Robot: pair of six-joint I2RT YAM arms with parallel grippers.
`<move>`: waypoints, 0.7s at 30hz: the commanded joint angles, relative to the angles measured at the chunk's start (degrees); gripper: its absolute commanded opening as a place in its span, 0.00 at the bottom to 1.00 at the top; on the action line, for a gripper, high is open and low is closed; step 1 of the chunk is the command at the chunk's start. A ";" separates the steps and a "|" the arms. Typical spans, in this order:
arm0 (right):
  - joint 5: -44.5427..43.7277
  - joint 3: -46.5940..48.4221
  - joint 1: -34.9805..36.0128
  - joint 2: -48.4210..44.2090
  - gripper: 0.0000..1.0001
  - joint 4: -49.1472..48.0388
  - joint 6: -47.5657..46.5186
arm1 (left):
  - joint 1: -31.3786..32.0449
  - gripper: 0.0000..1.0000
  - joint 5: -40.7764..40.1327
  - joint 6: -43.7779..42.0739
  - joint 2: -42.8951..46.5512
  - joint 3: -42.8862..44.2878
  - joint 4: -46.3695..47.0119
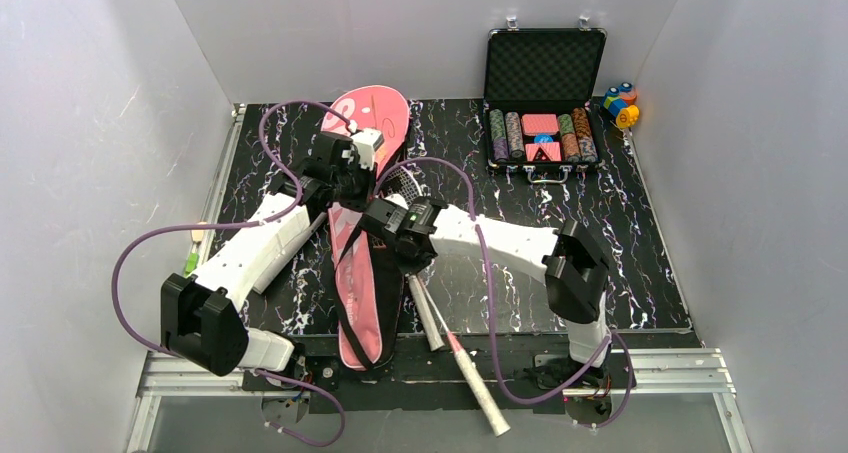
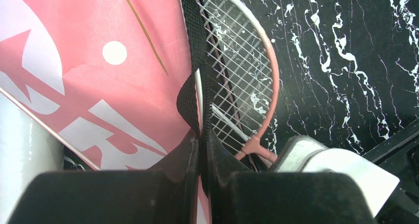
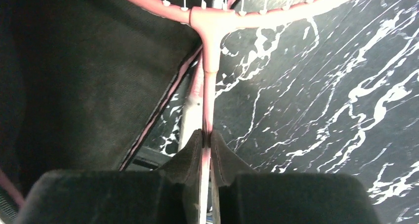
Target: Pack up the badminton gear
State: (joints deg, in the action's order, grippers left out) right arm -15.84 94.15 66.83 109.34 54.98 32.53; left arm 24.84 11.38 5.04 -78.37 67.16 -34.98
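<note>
My right gripper is holding close below the racket's throat while the racket's frame juts from the bag, so it should take the racket's stem nearer the handle (image 1: 440, 317) and push in.
The pink racket-shaped bag (image 1: 352, 283) lies lengthways on the black marbled table. My left gripper (image 2: 202, 137) is shut on the bag's black zipper edge (image 2: 190, 93), holding it up beside a red-framed racket head (image 2: 242, 61). My right gripper (image 3: 206, 135) is shut on a racket's thin red shaft (image 3: 208, 93), just below the frame's throat (image 3: 211, 23). In the top view the racket heads (image 1: 403, 180) sit at the bag's opening between both grippers, and two white handles (image 1: 478, 388) stick out over the near edge. The dark bag interior (image 3: 89, 75) is left of the shaft. Shuttlecocks are out of view, and the white tube lies left of the bag.
An open black case of poker chips (image 1: 542, 133) stands at the back right, with small coloured toy blocks (image 1: 621, 103) beside it. White walls enclose the table on three sides. A metal rail (image 1: 440, 368) runs along the near edge.
</note>
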 commanded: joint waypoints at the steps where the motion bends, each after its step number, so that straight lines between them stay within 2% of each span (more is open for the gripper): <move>1: -4.96 6.49 -0.13 2.29 0.01 -2.47 -6.23 | 0.03 0.00 3.60 -0.38 0.98 2.46 1.42; 9: -7.13 12.84 -5.81 6.54 0.01 -6.29 -4.43 | 0.04 0.00 4.25 -0.37 1.23 2.12 1.28; 17: -3.93 17.72 -9.41 9.12 0.01 -12.61 -2.35 | 0.03 0.00 5.02 -0.71 1.69 1.90 1.14; 21: 0.43 17.66 -10.30 8.56 0.01 -17.15 -1.67 | 0.03 0.00 5.73 -0.66 1.82 1.58 1.13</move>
State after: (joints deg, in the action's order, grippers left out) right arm -18.55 107.28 60.62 118.45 52.95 27.83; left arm 22.11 7.88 5.13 -78.52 67.66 -30.61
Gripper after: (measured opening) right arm 0.128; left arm 0.036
